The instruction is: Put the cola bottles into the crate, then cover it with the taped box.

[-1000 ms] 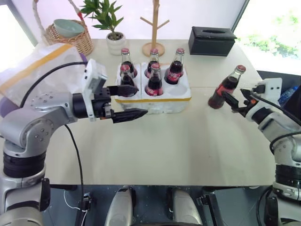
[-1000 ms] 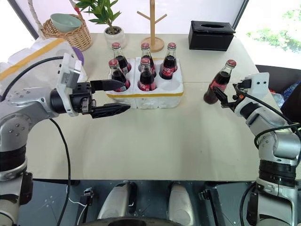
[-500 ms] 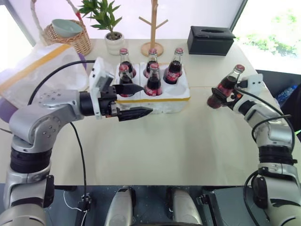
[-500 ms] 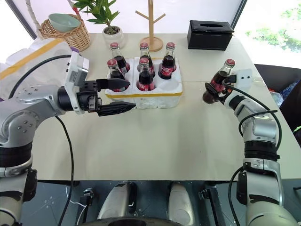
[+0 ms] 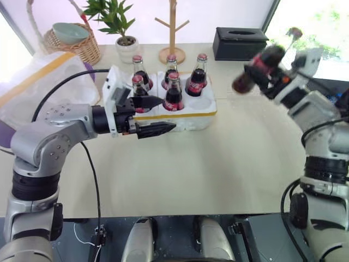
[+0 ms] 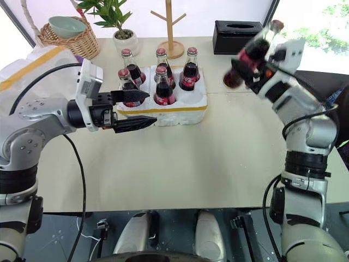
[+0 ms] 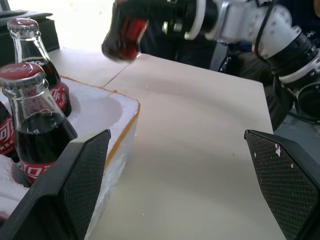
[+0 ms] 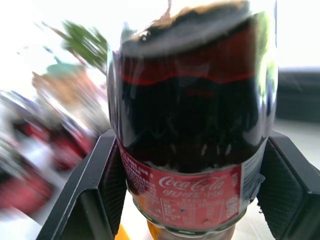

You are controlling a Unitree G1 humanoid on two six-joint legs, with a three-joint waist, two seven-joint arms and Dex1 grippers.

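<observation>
Next, my right gripper releases the cola bottle, now tilted in the air beside the crate, in the empty front corner hollow of the crate (image 5: 200,103).
The crate (image 5: 188,115) sits mid-table with five upright cola bottles (image 5: 173,91) in its wells; the front right well (image 5: 200,103) holds none. My right gripper (image 5: 259,72) is shut on a sixth cola bottle (image 6: 248,54), tilted and held in the air to the right of the crate. In the right wrist view this bottle (image 8: 185,125) stands between the black fingers (image 8: 90,195). Level and pointing right at the crate's front left corner, my left gripper (image 5: 168,113) is open and holds nothing. The taped box (image 5: 38,87) lies at the far left.
Along the table's far side stand a black tissue box (image 5: 240,42), a wooden mug tree (image 5: 172,33), a potted plant (image 5: 117,27) and a wicker basket (image 5: 73,43) with a bowl. Bare tabletop (image 5: 218,164) stretches in front of the crate.
My right gripper has shut on the bottle that stood on the table and lifted it up and a little leftward, tilting it. The left arm has moved a little to the right.
</observation>
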